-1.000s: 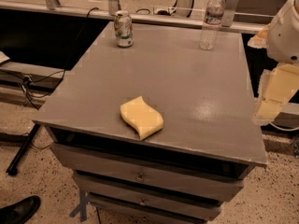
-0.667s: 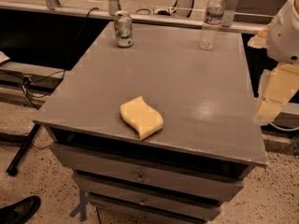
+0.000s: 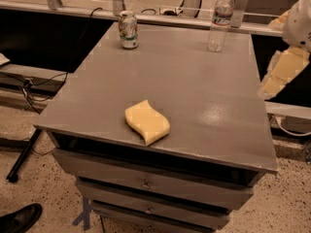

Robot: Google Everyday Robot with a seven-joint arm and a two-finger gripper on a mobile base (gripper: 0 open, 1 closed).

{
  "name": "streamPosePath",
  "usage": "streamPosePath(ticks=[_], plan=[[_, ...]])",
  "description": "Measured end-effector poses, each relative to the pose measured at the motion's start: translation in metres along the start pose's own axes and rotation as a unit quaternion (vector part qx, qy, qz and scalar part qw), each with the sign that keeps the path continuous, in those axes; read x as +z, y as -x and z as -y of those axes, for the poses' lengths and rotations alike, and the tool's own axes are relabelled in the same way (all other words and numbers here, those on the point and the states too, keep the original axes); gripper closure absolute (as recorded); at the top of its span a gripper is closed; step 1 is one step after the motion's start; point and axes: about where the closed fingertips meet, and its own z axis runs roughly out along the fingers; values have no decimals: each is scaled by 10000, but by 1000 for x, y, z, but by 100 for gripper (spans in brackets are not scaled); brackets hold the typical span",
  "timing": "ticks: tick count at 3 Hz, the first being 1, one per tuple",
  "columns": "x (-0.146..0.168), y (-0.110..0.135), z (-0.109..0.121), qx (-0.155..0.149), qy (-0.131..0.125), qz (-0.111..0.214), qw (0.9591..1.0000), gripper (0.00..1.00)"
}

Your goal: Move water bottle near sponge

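Note:
The water bottle's lower half [image 3: 218, 32], just below the red-and-white label band, should be the next place that my gripper goes to and closes on.
The water bottle [image 3: 219, 21], clear with a white cap and a red-and-white label band, stands upright at the far right corner of the grey table [image 3: 194, 81]. The pale-yellow wavy sponge [image 3: 147, 122] lies flat near the table's front edge, left of centre, far from the bottle. My gripper [image 3: 281, 74], cream-coloured, hangs off the table's right edge, below and to the right of the bottle. It touches nothing and holds nothing.
A green-and-white soda can [image 3: 129, 29] stands at the far left of the table. Drawers [image 3: 146, 183] sit under the top. Cables and a rail run behind the table. A black shoe [image 3: 19, 220] shows on the floor at lower left.
My gripper has moved a little toward the back at the right edge of the table. The bottle, sponge and can have not moved.

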Motion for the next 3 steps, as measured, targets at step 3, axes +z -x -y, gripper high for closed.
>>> streamPosePath(ticks=[3], plan=[[90, 9, 199, 1584, -1360, 1674, 9635, 0]])
